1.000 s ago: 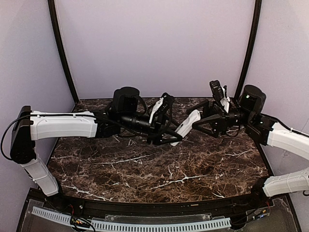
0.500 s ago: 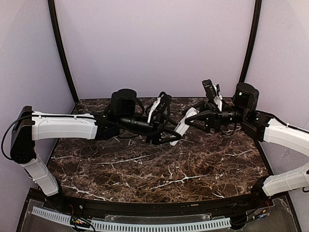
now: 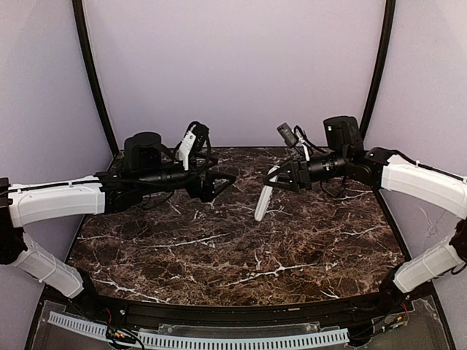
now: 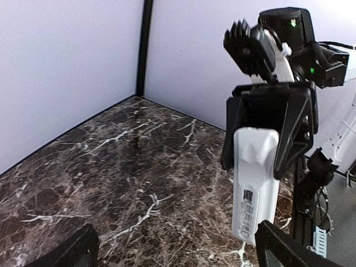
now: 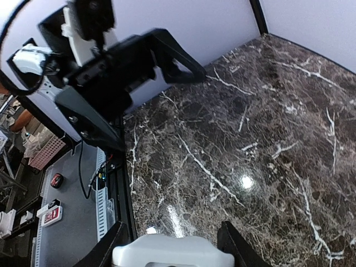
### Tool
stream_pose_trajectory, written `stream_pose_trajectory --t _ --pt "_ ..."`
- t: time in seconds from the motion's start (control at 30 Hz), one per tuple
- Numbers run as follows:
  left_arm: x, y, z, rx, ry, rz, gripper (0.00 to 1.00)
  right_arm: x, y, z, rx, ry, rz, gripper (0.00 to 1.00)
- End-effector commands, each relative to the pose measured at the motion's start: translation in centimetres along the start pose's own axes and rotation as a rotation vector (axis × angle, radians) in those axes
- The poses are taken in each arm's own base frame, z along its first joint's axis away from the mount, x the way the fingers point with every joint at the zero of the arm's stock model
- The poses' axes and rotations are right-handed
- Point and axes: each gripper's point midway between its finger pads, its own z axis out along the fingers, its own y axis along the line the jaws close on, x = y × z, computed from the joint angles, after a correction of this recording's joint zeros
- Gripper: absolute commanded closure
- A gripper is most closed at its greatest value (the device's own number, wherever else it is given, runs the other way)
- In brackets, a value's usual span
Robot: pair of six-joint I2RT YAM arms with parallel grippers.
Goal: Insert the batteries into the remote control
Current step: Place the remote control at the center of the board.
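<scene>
The remote control will leave my right gripper in the middle of the table, at the inner tip of the long white vein (image 3: 239,229) (image 5: 262,216).
The white remote control (image 3: 263,202) hangs upright above the marble table, held by its top end in my right gripper (image 3: 277,180). In the left wrist view the remote control (image 4: 255,186) shows its back, with a printed label low down, pinched between the right gripper's black fingers (image 4: 290,146). From the right wrist view only its rounded white end (image 5: 171,253) shows, between the fingers (image 5: 238,248). My left gripper (image 3: 214,187) is open and empty, off to the left of the remote and apart from it. No batteries are in view.
The dark marble tabletop (image 3: 219,248) lies under both arms, bounded by lilac walls and black corner posts (image 3: 91,73). A black rail and white cable strip (image 3: 219,339) run along the near edge. My left gripper (image 5: 119,72) faces the right wrist camera.
My left gripper has opened, let go of the remote and drawn back to the left. The right gripper has shut on the remote's top end and now holds it alone.
</scene>
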Motion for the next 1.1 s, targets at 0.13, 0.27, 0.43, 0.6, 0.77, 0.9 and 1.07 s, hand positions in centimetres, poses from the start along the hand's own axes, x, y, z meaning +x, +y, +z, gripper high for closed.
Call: stream_pose_trajectory --t 0.13,0.27,0.43,0.6,0.77,0.9,1.07 --pt "3.6 7.9 -4.3 -0.479 0.086 -0.101 0.02 4.7 -5.6 3.2 0.16 0.268 0.227 0.75" --pt "5.0 9.8 -5.8 -0.602 0.099 -0.116 0.01 6.1 -7.4 4.7 0.209 0.361 0.256 0.73" --pt "6.7 11.3 -7.1 -0.706 0.112 -0.131 0.01 8.7 -9.1 7.2 0.262 0.499 0.262 0.7" --pt "7.8 11.6 -7.5 -0.728 0.121 -0.143 0.01 11.1 -10.6 9.4 0.307 0.615 0.259 0.69" --pt "9.4 12.7 -8.3 -0.799 0.152 -0.131 0.01 12.6 -11.8 10.8 0.351 0.714 0.223 0.67" --pt "10.8 13.2 -8.6 -0.826 0.176 -0.142 0.01 13.2 -12.6 12.0 0.381 0.774 0.203 0.66" --pt "11.7 13.7 -8.8 -0.844 0.175 -0.153 0.01 13.8 -14.1 13.2 0.452 0.81 0.211 0.65"
